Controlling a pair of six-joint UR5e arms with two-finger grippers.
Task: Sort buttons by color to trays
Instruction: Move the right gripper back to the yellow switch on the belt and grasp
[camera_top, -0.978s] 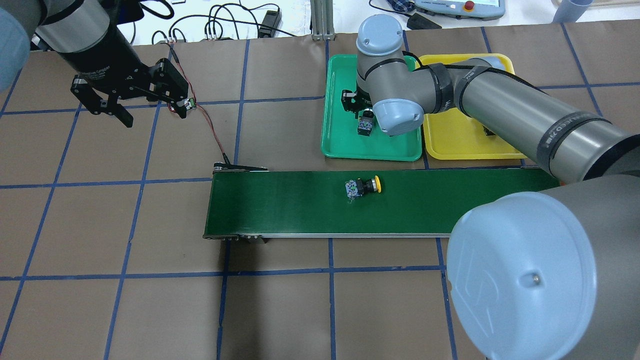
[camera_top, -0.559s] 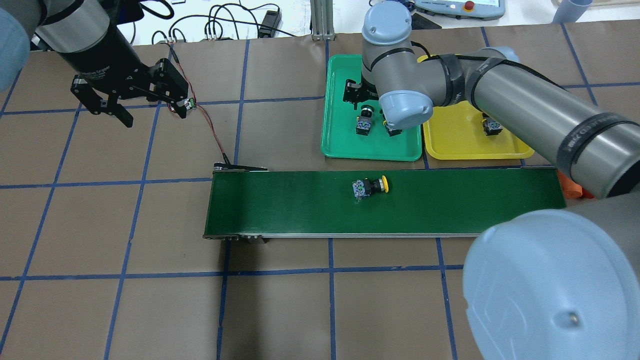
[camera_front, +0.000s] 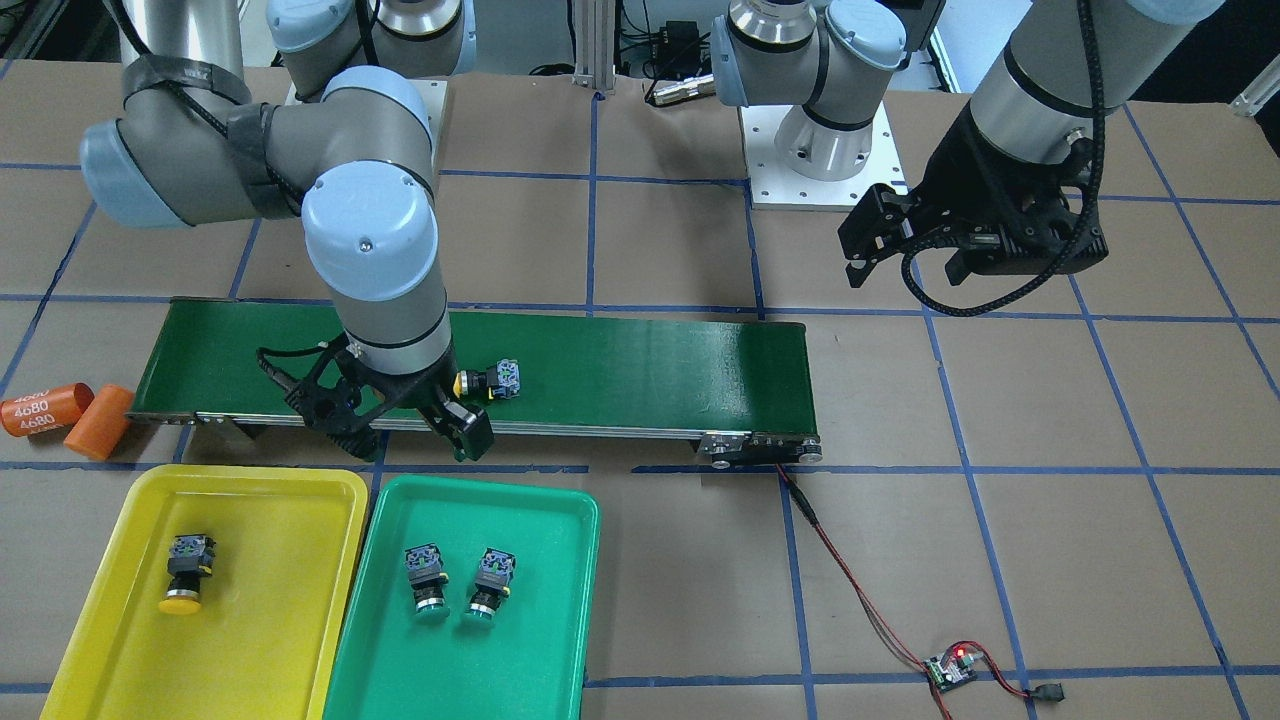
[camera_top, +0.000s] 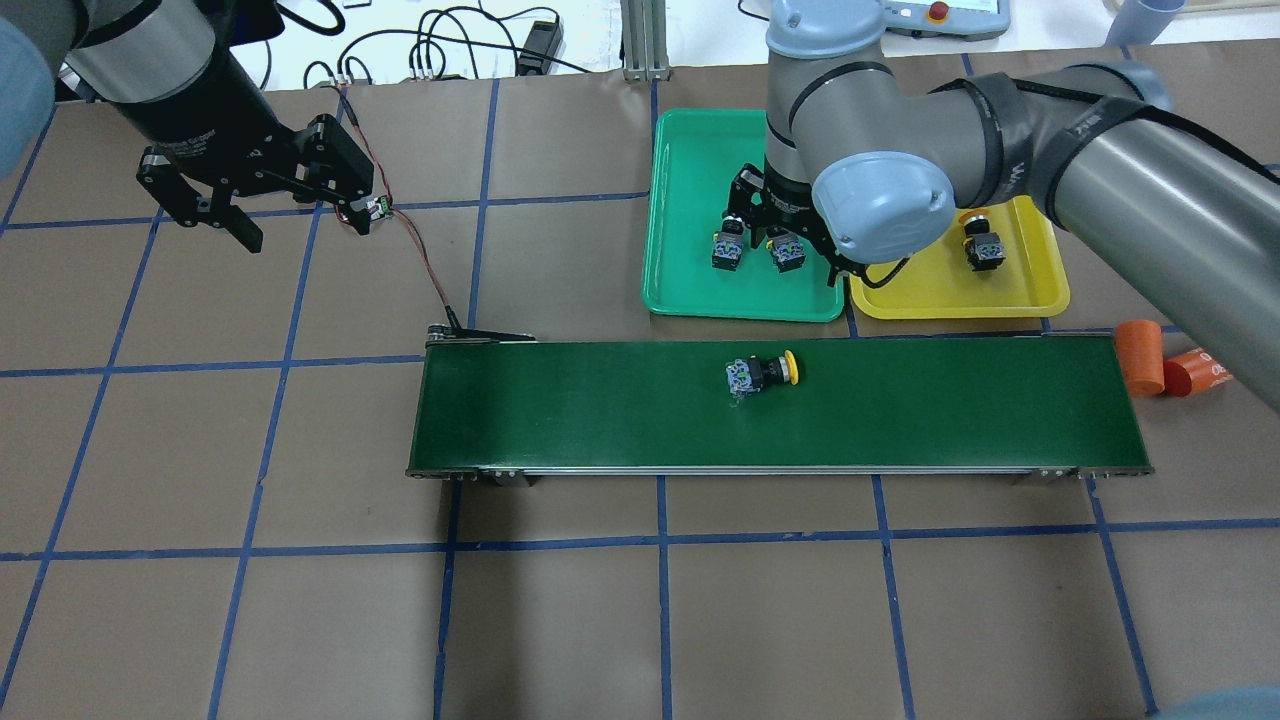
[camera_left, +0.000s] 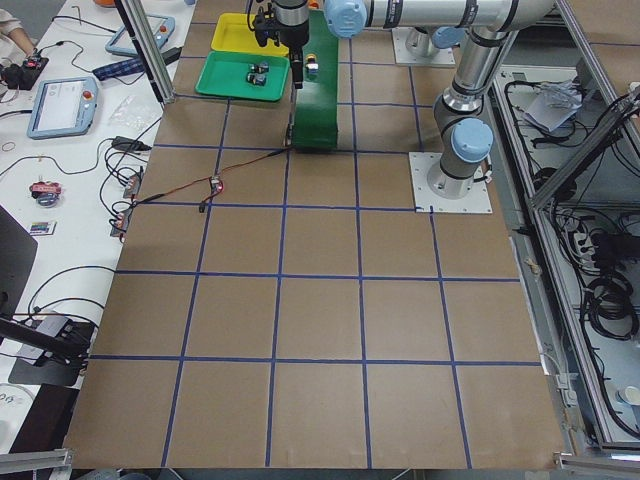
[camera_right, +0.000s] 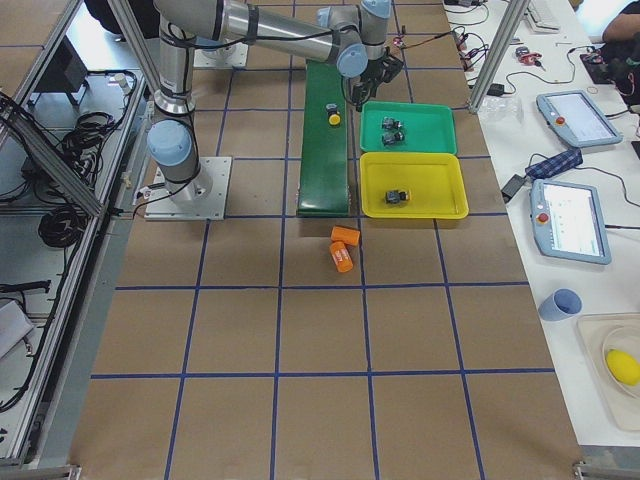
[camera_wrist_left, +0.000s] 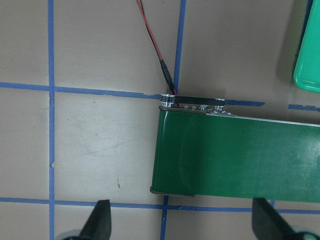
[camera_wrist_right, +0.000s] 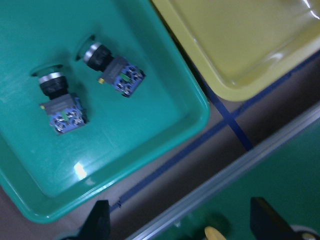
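Observation:
The yellow button is lying on the conveyor belt. My right gripper should next close on the dark body (camera_front: 488, 382) behind the button's yellow cap.
One yellow button (camera_top: 763, 373) lies on its side on the conveyor belt (camera_top: 600, 410), seen too as button (camera_front: 487, 382). Another yellow button (camera_top: 983, 247) rests in the yellow tray (camera_top: 1030, 285). Two green buttons (camera_top: 727, 250) (camera_top: 787, 252) sit side by side in the green tray (camera_top: 685, 200). My right gripper (camera_front: 400, 435) hangs open and empty over the gap between belt and trays; its wrist view shows both green buttons (camera_wrist_right: 62, 102) (camera_wrist_right: 115, 67). My left gripper (camera_top: 255, 205) is open and empty, far from the trays, above bare table past the belt's end.
Two orange cylinders (camera_top: 1140, 357) (camera_top: 1195, 372) lie off the belt's end nearest the yellow tray. A small circuit board (camera_front: 950, 670) with a red wire runs to the belt's other end (camera_wrist_left: 190, 102). Tablets and cables lie beyond the table's far edge.
My right arm has lifted away from the green tray and swung toward the belt, leaving a second green button uncovered there. The yellow button on the belt has drifted toward the orange cylinders. My left arm is still.

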